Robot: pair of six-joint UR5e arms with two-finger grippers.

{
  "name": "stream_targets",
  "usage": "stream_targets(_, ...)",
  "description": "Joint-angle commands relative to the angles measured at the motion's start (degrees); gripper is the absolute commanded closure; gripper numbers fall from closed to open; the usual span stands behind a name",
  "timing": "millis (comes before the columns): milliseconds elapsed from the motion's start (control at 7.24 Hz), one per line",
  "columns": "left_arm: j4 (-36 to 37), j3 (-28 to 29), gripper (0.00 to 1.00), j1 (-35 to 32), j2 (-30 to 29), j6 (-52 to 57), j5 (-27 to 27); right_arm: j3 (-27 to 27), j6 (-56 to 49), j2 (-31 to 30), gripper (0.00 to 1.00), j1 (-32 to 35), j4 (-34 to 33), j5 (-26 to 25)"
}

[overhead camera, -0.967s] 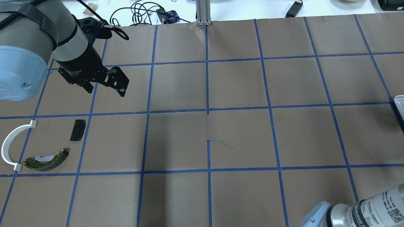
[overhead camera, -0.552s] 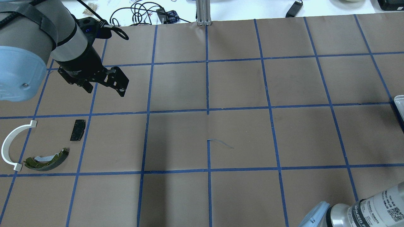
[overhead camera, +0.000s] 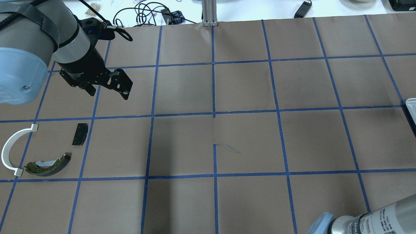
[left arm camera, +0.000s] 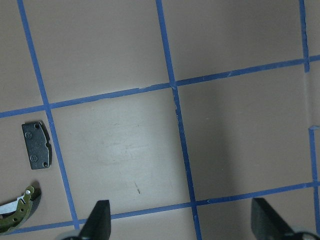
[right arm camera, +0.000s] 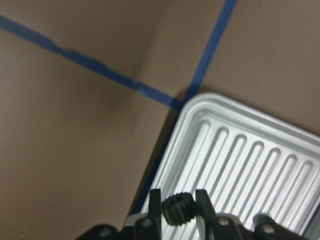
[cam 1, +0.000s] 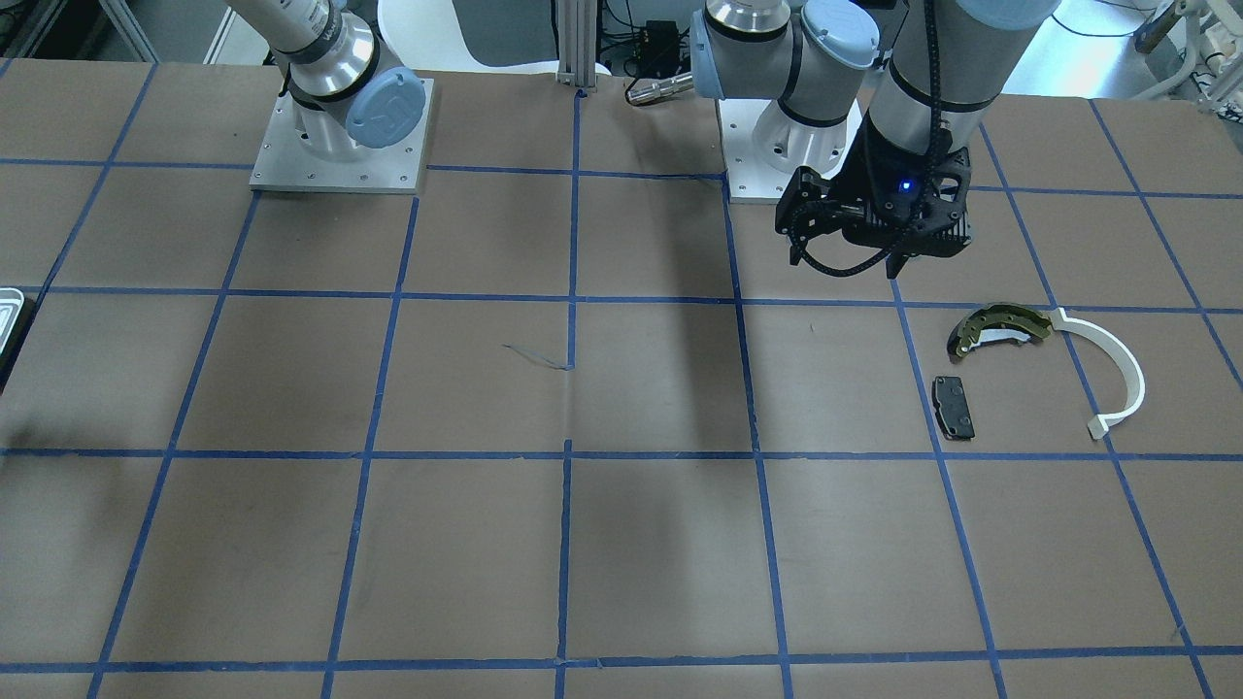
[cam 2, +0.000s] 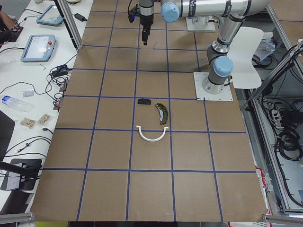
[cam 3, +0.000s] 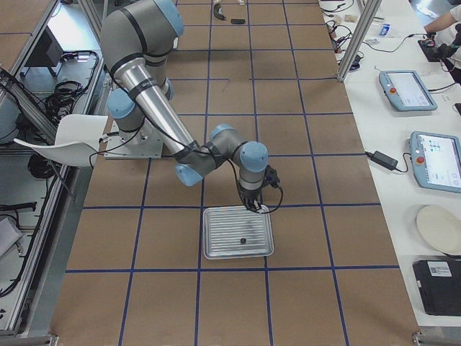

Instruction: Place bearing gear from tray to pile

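Note:
My right gripper has the bearing gear. I need to put it down on the bare table just pad-side of the gap in the blue tape [cam 1: 628, 395].
My right gripper [right arm camera: 178, 209] is shut on a small black bearing gear [right arm camera: 178, 206], held just above a rounded corner of the ribbed silvery tray [right arm camera: 250, 160]. The exterior right view shows this gripper [cam 3: 253, 207] over the tray's [cam 3: 216, 249] far edge. The pile lies at the table's left: an olive brake shoe [overhead camera: 48, 165], a white arc strip [overhead camera: 13, 148] and a dark pad [overhead camera: 80, 134]. My left gripper [overhead camera: 109, 91] hangs open and empty above the table, beyond the pile; its wrist view shows the pad [left arm camera: 37, 145] and the shoe [left arm camera: 17, 215].
The brown table [overhead camera: 247, 139] carries a grid of blue tape lines. A small dark part [cam 3: 243, 240] lies in the tray. Only the tray's rim [overhead camera: 411, 105] shows at the overhead view's right edge. Cables [overhead camera: 146, 13] lie beyond the far table edge.
The right arm's segment at the overhead view's bottom right has shifted lower and further out of frame. The left arm and the pile have not visibly moved.

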Motion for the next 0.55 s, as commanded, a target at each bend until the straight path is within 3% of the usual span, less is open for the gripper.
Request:
stream_targets(0,0.1,0.0,0.0,0.2,-0.1,0.0,0.0,0.2,14.2,-7.5,1.0,13.4,4.3,-1.3)
stream_targets(414,0.0,0.0,0.0,0.2,0.2,0.0,0.1,0.4,48.1,-7.8,1.0,36.6,6.6,-1.0)
